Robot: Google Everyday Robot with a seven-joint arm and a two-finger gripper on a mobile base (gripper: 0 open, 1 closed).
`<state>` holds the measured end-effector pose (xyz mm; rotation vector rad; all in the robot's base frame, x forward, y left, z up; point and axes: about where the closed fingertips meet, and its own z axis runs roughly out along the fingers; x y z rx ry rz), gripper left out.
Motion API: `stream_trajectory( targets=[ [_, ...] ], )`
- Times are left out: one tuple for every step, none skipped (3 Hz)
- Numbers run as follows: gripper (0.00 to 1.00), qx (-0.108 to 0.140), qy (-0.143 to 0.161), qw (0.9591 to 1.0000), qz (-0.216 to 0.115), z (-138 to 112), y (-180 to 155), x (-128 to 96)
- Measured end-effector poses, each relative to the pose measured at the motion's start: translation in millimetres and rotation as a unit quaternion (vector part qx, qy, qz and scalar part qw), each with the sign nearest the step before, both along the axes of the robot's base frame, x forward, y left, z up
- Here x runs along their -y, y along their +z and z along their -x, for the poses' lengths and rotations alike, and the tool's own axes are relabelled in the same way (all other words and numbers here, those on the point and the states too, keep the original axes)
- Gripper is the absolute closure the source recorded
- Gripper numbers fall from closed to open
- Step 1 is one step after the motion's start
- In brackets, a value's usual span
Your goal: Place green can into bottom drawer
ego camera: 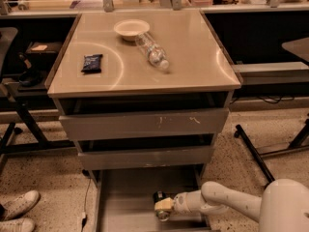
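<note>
I will let go of the green can on the grey inside of the bottom drawer (157, 205), about halfway between its sides, with my gripper.
The bottom drawer (130, 197) is pulled out at floor level, a shallow grey tray under the two upper drawers. My gripper (162, 206) reaches in from the right, low over the drawer floor near its middle. It is shut on the green can (159, 196), which looks dark here. The can's ends stick out above and below the tan finger (163, 205), with a silvery end toward the front. Most of the can's body is hidden by the gripper.
On the cabinet top lie a clear water bottle (151, 51), a white bowl (131, 29) and a dark snack packet (91, 63). A person's white shoes (17, 211) are at the lower left. Table legs (253, 151) stand to the right.
</note>
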<state>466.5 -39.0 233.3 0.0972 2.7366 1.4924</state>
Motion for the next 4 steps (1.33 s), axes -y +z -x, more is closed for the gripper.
stream_trajectory(
  targets=[
    [1.0, 0.001, -0.01, 0.9999, 0.013, -12, -25, -10],
    [1.0, 0.0, -0.017, 0.9992, 0.036, -21, -48, -18],
    [1.0, 0.001, -0.024, 0.9985, 0.049, -30, -67, -23],
    [1.0, 0.0, -0.032, 0.9981, 0.052, -36, -77, -24]
  ],
)
